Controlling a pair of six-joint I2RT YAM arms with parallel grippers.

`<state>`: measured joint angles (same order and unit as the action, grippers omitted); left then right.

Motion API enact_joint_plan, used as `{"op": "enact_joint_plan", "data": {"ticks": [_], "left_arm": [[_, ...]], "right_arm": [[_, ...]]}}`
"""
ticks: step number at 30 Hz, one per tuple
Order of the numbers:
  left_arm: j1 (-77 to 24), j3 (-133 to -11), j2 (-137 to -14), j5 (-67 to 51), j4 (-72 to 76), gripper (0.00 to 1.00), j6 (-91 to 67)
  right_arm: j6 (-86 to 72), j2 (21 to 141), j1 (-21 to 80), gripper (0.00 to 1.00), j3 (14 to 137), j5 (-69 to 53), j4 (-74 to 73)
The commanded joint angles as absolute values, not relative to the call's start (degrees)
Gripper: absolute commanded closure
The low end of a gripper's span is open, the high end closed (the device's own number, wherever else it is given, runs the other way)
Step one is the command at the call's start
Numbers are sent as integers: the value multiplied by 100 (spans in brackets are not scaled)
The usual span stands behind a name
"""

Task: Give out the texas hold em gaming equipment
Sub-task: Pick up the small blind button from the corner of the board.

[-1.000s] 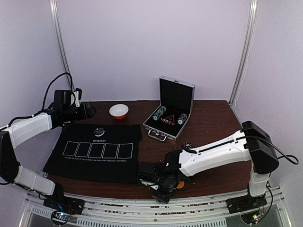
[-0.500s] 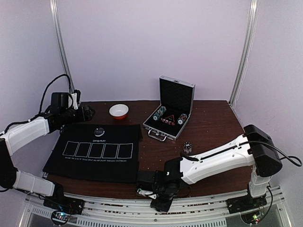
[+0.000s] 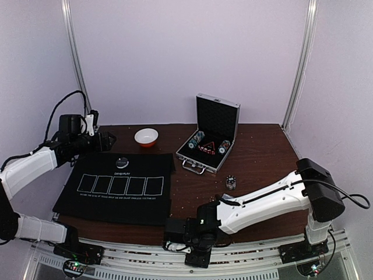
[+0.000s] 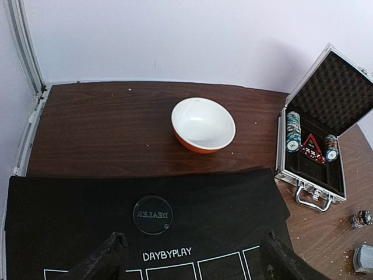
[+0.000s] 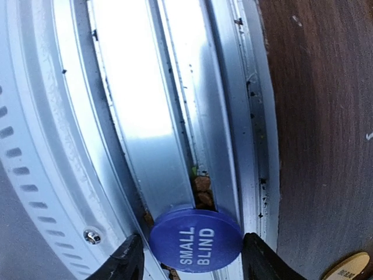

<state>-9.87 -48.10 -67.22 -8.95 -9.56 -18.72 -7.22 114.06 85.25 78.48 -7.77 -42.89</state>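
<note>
The purple SMALL BLIND disc will go down from my right gripper onto the black mat [image 3: 154, 210] just below the end of the white lettering.
My right gripper [image 5: 192, 259] is shut on a purple disc [image 5: 196, 239] marked SMALL BLIND and holds it over the metal rails at the table's front edge; in the top view it [image 3: 173, 240] is at the bottom centre. An orange disc [image 5: 351, 266] lies on the wood beside it. My left gripper [image 4: 189, 262] is open and empty above the far part of the black mat [image 4: 70, 221], near the round DEALER disc [image 4: 152, 214] [image 3: 122, 163]. A small stack of striped chips [image 3: 231, 182] [image 4: 361, 219] stands on the table, with a grey-blue deck [image 4: 364, 258] next to it.
An open metal case [image 3: 208, 140] [image 4: 317, 146] with rows of chips stands at the back centre. A white bowl with a red outside [image 3: 146, 137] [image 4: 203, 124] sits behind the mat [image 3: 116, 186]. Aluminium rails [image 5: 140, 116] run along the near edge.
My right arm has swung toward the near edge and left, carrying the gripper off the wood and over the front rails, uncovering the chip stack. My left gripper has drawn back slightly to the left.
</note>
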Motion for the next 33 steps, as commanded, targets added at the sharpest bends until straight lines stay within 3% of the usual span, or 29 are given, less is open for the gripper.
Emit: {"op": "enact_joint_plan", "data": {"ticks": [1, 5, 8, 25, 33], "left_arm": [[-1018, -4759, -6583, -956, -809, 19, -1740], [-1013, -4772, -6581, -1026, -804, 19, -1740], [-1018, -4764, -6553, -1029, -800, 19, -1736], [-1020, -4774, -6565, -1045, -800, 19, -1706], [-1004, -4799, -6574, -1077, -765, 19, -1708]], "right_arm": [[-659, 11878, 8696, 46, 7702, -636, -4570], [-684, 11855, 8730, 62, 7656, -823, -4597], [-719, 11747, 8737, 66, 7671, -825, -4612], [-650, 10806, 8311, 68, 8404, 79, -4230], [-433, 11598, 7730, 68, 9949, 369, -3713]]}}
